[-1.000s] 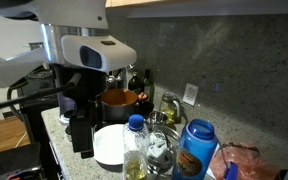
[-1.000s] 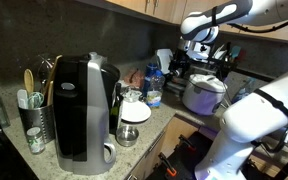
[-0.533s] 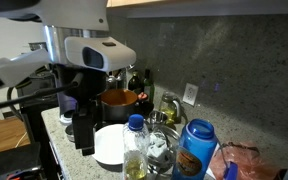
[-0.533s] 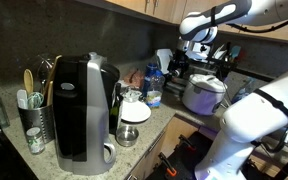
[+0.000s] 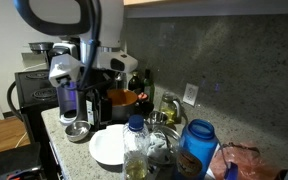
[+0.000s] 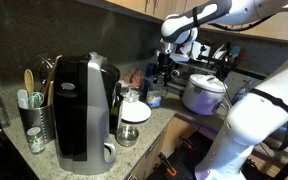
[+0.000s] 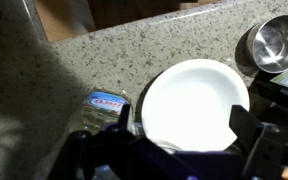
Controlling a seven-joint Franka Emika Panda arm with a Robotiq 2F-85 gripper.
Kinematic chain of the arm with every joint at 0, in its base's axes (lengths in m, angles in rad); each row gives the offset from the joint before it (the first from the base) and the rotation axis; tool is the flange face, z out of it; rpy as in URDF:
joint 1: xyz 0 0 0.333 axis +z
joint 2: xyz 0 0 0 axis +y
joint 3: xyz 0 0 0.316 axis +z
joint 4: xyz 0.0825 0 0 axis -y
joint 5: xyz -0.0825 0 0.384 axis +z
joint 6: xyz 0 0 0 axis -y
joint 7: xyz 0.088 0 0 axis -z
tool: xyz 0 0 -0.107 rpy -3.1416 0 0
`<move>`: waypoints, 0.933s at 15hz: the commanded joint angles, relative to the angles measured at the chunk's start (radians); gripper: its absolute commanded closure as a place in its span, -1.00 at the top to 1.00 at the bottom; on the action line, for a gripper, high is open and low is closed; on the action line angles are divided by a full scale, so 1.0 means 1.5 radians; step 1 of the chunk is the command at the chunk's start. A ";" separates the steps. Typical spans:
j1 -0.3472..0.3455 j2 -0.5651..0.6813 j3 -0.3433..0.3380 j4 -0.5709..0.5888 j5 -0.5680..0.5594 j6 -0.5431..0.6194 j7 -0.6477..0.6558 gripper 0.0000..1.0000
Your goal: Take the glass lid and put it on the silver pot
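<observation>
Next, my gripper closes on the black handle (image 5: 160, 135) of the glass lid, which is lying next to the white bowl, behind the front blue-capped bottle.
The silver pot (image 5: 118, 100) with its orange-red inside stands at the back of the counter, against the wall. My gripper (image 5: 77, 103) hangs just to the left of it, above the counter, and also shows in an exterior view (image 6: 168, 62). In the wrist view the gripper (image 7: 174, 152) is open and empty, its dark fingers spread over the near rim of a white bowl (image 7: 194, 103). A glassy rounded thing (image 5: 156, 147) to the right of the bowl may be the glass lid; I cannot tell for sure.
The white bowl (image 5: 108, 147) lies at the counter's front. A small silver cup (image 5: 76, 131) (image 7: 275, 42) stands to its left. Blue-capped bottles (image 5: 196, 148) crowd the right. A black-and-silver coffee machine (image 6: 84, 108) stands at the far end. A blue-labelled bottle stands beside the bowl.
The arm has swung and turned: the big white wrist housing that faced the camera has rotated away, and the gripper has lifted and shifted towards the pot's left side.
</observation>
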 commanded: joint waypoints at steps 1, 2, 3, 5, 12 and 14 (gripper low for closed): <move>0.023 0.113 0.010 0.103 0.053 -0.021 -0.056 1.00; 0.026 0.144 0.012 0.134 0.065 -0.024 -0.064 1.00; 0.025 0.173 0.016 0.163 0.075 -0.024 -0.070 1.00; 0.017 0.240 0.020 0.230 0.096 -0.018 -0.065 1.00; -0.029 0.479 0.029 0.479 0.138 -0.005 0.033 1.00; -0.037 0.532 0.033 0.540 0.136 -0.016 0.066 1.00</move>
